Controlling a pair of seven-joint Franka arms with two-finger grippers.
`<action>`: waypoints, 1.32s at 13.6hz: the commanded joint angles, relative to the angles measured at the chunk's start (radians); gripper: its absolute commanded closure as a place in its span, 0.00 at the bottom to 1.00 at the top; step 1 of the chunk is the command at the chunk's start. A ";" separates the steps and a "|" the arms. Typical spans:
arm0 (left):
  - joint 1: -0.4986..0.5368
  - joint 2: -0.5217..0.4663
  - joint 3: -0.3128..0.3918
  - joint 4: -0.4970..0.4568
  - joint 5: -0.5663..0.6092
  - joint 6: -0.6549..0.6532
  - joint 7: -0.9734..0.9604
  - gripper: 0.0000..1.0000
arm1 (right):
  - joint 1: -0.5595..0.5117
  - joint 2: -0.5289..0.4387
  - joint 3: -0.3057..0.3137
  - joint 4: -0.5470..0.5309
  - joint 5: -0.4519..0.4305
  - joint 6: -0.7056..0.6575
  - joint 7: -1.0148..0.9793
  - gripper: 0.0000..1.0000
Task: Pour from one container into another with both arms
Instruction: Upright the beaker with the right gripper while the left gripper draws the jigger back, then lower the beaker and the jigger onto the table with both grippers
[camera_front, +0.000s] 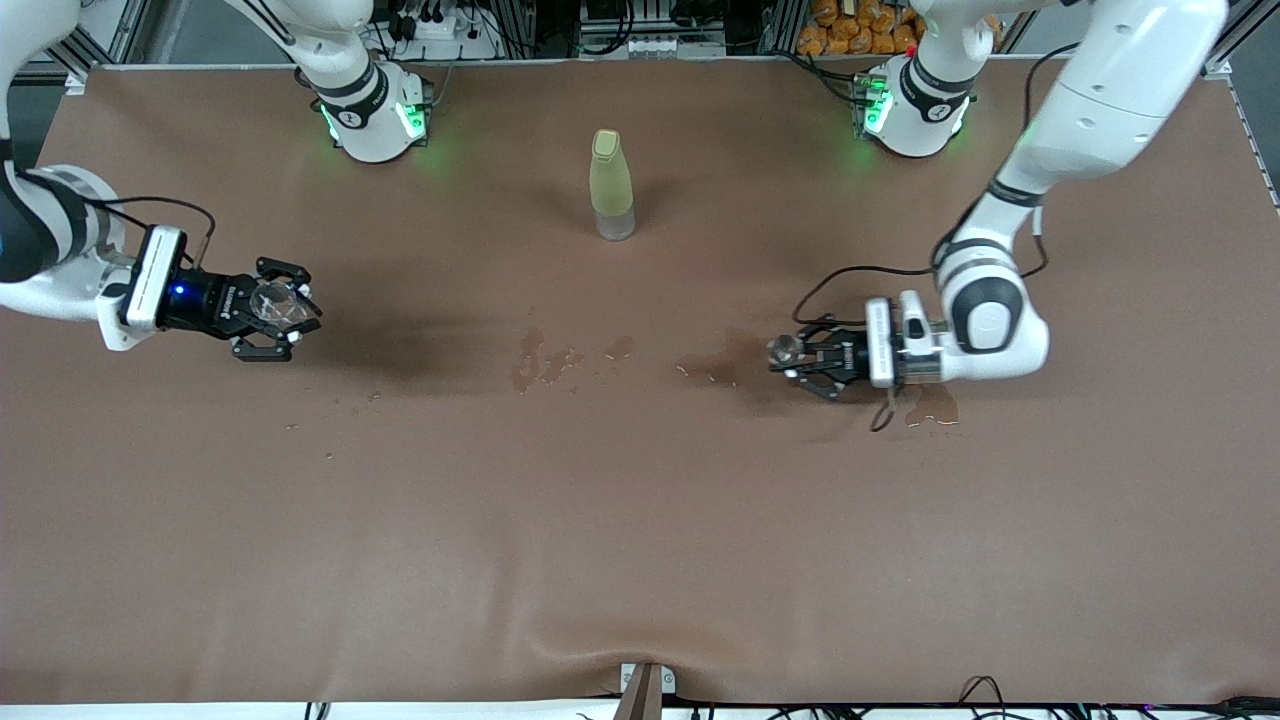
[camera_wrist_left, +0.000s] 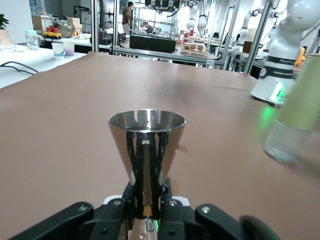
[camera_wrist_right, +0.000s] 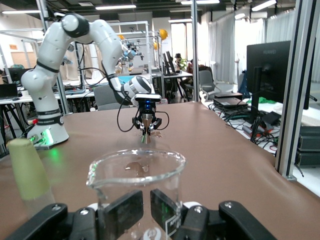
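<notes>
Next, my left gripper lets go of the metal jigger beside the wet stain under its wrist (camera_front: 953, 361), toward the arms' bases.
My right gripper (camera_front: 285, 318) hangs over the right arm's end of the table, shut on the small clear glass cup (camera_front: 272, 300). In the right wrist view its pads (camera_wrist_right: 127, 212) press against the cup (camera_wrist_right: 136, 172), which stands upright with its mouth up. My left gripper (camera_front: 787, 356) is over the table toward the left arm's end, shut on the shiny metal jigger (camera_front: 783, 348). In the left wrist view its fingers (camera_wrist_left: 135, 200) clamp the thin waist of the jigger (camera_wrist_left: 147, 145), whose round mouth faces up. The two grippers are wide apart and point toward each other.
A tall pale yellow-green bottle (camera_front: 611, 185) stands upright between the arms' bases, farther from the front camera than both grippers. Wet stains (camera_front: 545, 358) mark the brown table cover (camera_front: 640, 520) between the grippers. Another stain (camera_front: 932, 405) lies under the left wrist.
</notes>
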 joint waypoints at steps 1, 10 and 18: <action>0.133 -0.039 -0.011 -0.045 0.111 -0.096 0.010 1.00 | -0.043 0.121 0.018 0.067 -0.025 -0.037 -0.126 1.00; 0.474 0.047 -0.011 -0.030 0.311 -0.188 0.093 1.00 | -0.035 0.353 0.018 0.122 -0.043 0.029 -0.335 1.00; 0.572 0.167 -0.009 0.041 0.338 -0.190 0.177 1.00 | -0.015 0.483 0.018 0.186 -0.042 0.119 -0.443 1.00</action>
